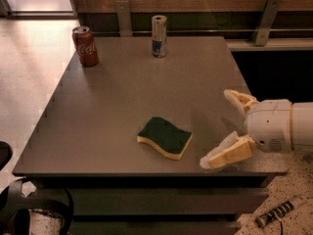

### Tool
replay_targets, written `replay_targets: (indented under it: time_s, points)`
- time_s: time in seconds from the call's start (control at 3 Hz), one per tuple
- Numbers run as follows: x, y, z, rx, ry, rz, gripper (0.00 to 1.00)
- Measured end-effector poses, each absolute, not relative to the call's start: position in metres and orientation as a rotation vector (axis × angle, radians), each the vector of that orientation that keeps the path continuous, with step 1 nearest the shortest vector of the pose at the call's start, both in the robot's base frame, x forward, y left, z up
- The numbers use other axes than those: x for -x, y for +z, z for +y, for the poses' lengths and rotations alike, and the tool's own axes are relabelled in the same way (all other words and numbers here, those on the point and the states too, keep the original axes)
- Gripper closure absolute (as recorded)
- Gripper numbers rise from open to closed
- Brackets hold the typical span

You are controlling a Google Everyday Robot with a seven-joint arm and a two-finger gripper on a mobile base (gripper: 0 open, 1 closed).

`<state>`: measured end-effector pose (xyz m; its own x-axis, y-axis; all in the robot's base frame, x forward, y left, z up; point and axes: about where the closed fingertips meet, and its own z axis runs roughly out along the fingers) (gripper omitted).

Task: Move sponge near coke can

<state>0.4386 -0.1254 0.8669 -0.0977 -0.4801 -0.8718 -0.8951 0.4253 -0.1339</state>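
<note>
Next, I close my gripper on the end of the sponge (182,144) that faces its open fingers, the end that is farther from the coke can.
The sponge (165,137), dark green on top with pale yellow foam below, lies flat near the front middle of the grey table (122,97). The red coke can (85,46) stands upright at the table's far left corner. My gripper (219,129) is open over the table's front right part, a short way to the right of the sponge and not touching it. Its two cream fingers (226,153) point left toward the sponge, one nearer the front edge and one farther back.
A taller silver-and-blue can (159,35) stands at the far middle of the table. A wooden wall with metal brackets (266,14) runs behind. A dark gap lies right of the table. Cables and dark gear (29,209) sit at the lower left.
</note>
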Motion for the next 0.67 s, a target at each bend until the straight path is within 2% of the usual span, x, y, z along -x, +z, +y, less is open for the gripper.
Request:
replay_targets:
  time_s: [0.67]
  points:
    - [-0.431, 0.83, -0.087, 1.135, 0.674, 1.717, 0.0]
